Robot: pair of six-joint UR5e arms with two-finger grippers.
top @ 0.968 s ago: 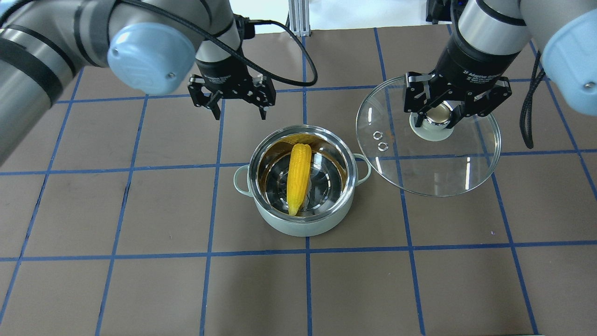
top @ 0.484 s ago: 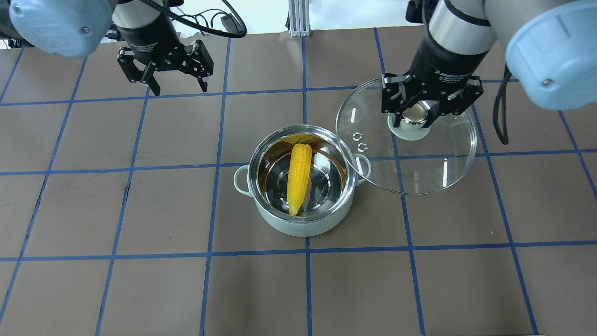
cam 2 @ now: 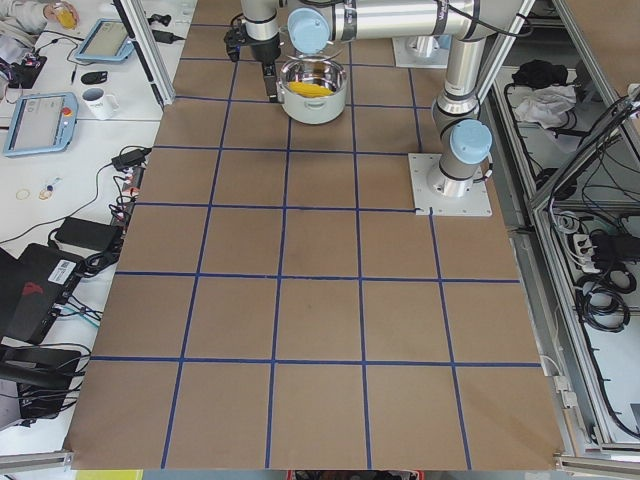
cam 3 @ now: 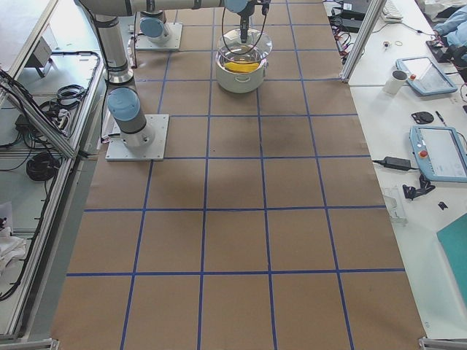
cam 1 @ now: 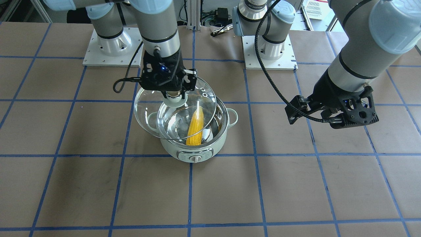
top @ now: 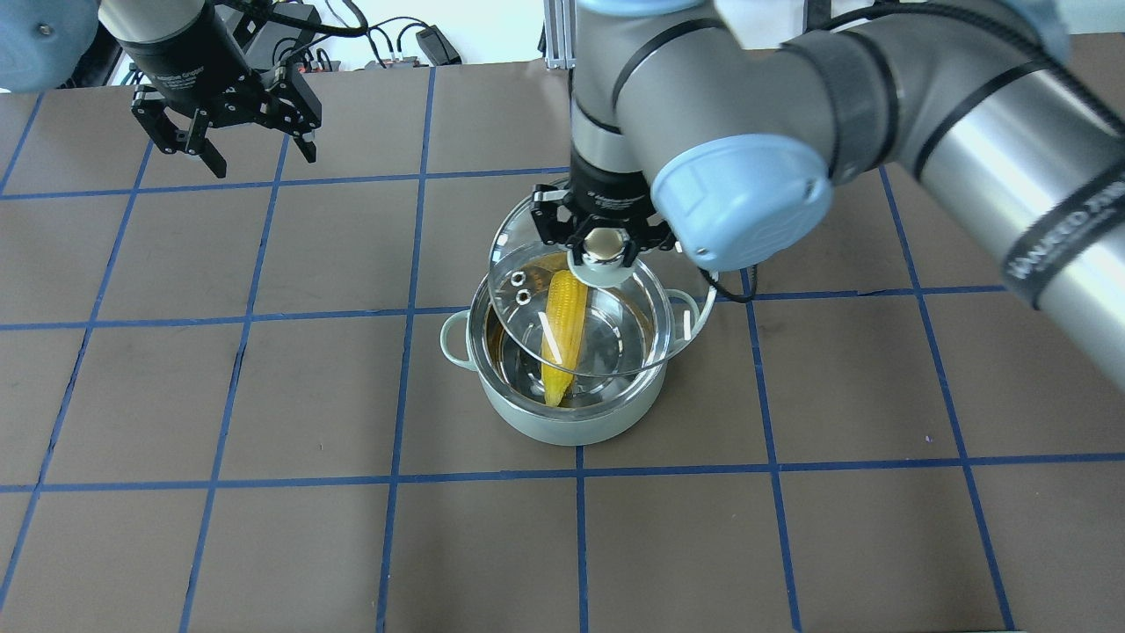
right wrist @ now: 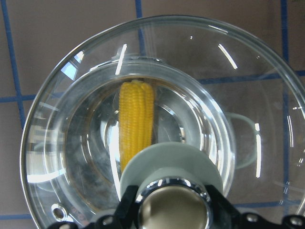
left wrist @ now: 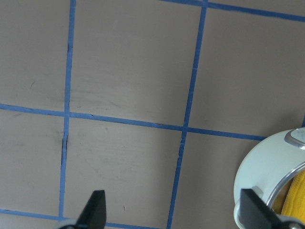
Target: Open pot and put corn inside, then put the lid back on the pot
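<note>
Next, my right gripper lays the glass lid down flat across the mint-green pot's round opening (cam 1: 193, 118) (right wrist: 148, 145), over the yellow corn.
The mint-green pot (top: 567, 424) stands mid-table with the yellow corn (top: 562, 338) lying inside, tip toward the robot. My right gripper (top: 602, 246) is shut on the knob of the glass lid (top: 527, 264). It holds the lid tilted just above the pot, offset toward the far rim, not seated. In the front view the lid (cam 1: 144, 110) overhangs the pot (cam 1: 217, 148) and the corn (cam 1: 194, 130). In the right wrist view the corn (right wrist: 137, 119) shows through the lid (right wrist: 47, 119). My left gripper (top: 262, 160) is open and empty, far left of the pot.
Brown table cover with a blue tape grid (top: 400, 396). The arm bases (cam 1: 111, 49) stand at the table's back edge in the front view. The pot's control dial (cam 1: 196, 159) faces away from the robot. In the left wrist view the pot (left wrist: 267, 167) sits at lower right.
My right gripper has carried the lid leftward from beside the pot to over its opening. My left gripper has drawn farther left and back, still open.
</note>
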